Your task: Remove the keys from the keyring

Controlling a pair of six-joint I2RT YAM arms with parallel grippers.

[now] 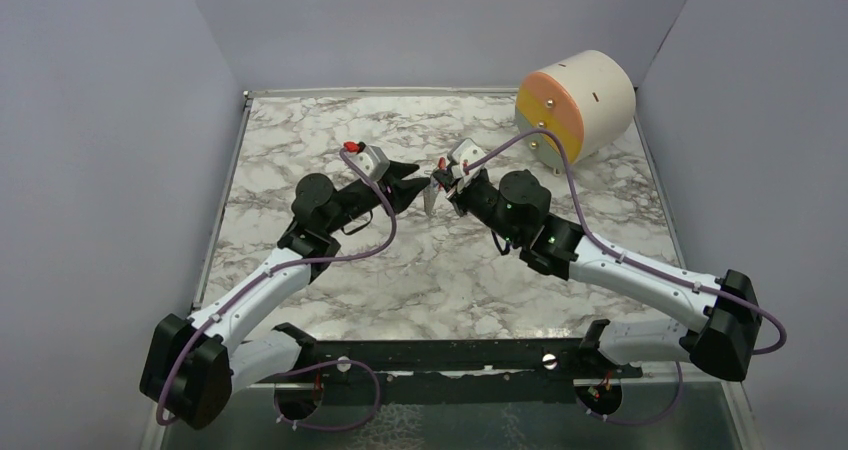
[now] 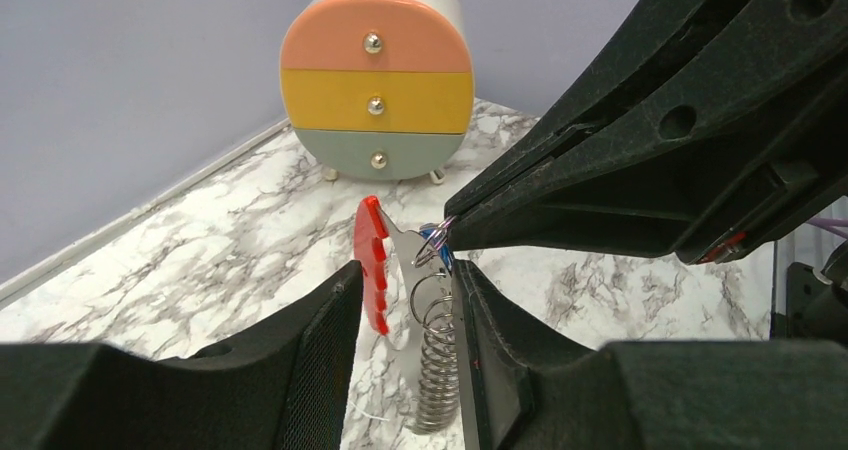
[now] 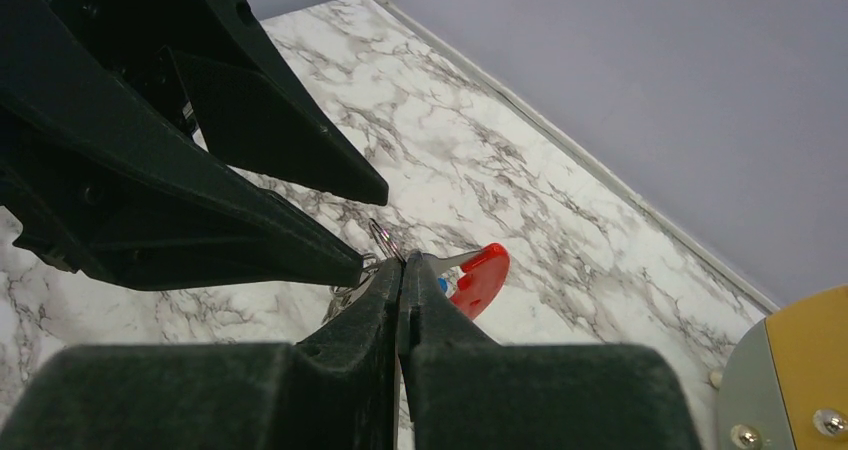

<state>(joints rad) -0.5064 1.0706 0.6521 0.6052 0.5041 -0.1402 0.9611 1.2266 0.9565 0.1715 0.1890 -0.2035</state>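
Observation:
The keyring's thin ring above the blue key (image 3: 442, 284) is held in my right gripper, so next my left gripper takes the ring before my right gripper grips the key.
The keyring (image 2: 437, 365), a grey coil with a flat silvery blade and a bright red part (image 2: 371, 268), hangs above the marble table (image 1: 330, 280). The keys (image 2: 436, 240), a tiny blue-and-silvery piece, sit at its top. My right gripper (image 2: 448, 236) is shut on them, and the keyring dangles below. My left gripper (image 2: 405, 275) is open around the keyring: the coil lies against the right finger and the red part stands clear of the left finger. In the right wrist view my right gripper (image 3: 400, 268) pinches a thin ring, with the red part (image 3: 479, 276) just beyond. From above, both grippers meet over the keyring (image 1: 430, 201).
A big cream cylinder (image 1: 577, 105) with peach, yellow and grey-green drawer fronts stands at the back right corner. Grey walls close in the table on the left, back and right. The arms' cables loop over the middle of the table.

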